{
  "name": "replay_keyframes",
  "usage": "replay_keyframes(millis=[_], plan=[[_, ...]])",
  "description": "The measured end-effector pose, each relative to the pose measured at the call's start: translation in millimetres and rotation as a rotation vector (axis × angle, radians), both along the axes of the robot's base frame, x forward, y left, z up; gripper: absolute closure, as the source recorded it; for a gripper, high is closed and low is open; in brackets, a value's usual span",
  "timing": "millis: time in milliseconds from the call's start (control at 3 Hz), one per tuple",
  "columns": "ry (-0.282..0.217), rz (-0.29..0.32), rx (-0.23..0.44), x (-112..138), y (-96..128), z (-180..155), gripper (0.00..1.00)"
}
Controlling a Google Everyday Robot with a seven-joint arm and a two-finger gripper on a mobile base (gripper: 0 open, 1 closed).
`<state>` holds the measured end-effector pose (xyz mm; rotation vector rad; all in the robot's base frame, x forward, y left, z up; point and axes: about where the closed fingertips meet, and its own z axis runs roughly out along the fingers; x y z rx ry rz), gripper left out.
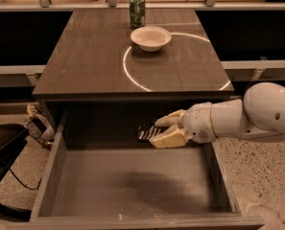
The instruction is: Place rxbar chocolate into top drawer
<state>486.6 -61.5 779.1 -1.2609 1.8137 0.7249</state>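
My gripper should release the rxbar chocolate on the drawer's bottom near the side (105,165) that faces the dark chair. The bar now hangs inside the open top drawer.
My gripper (160,130) reaches in from the right on a white arm and is shut on the rxbar chocolate (146,132), a flat black bar with pale lettering. The bar sticks out to the left between the cream fingers (168,138). It hangs inside the open top drawer (132,186), near the drawer's back, above the bare grey-brown bottom.
A white bowl (150,37) and a green can (136,10) stand at the back of the dark tabletop (84,66). A dark chair and cables (7,152) are at the left of the drawer. The speckled floor (262,176) lies to the right.
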Motion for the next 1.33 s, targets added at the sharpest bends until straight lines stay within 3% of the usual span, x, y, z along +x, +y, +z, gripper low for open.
replay_keyframes(millis=[333,667,1333], plan=[[0.000,0.000,0.000,0,0,0,1.00],[-0.009,0.039,-0.030,8,28,-13,1.00],[-0.035,0.159,-0.050,6,93,-86,1.00]])
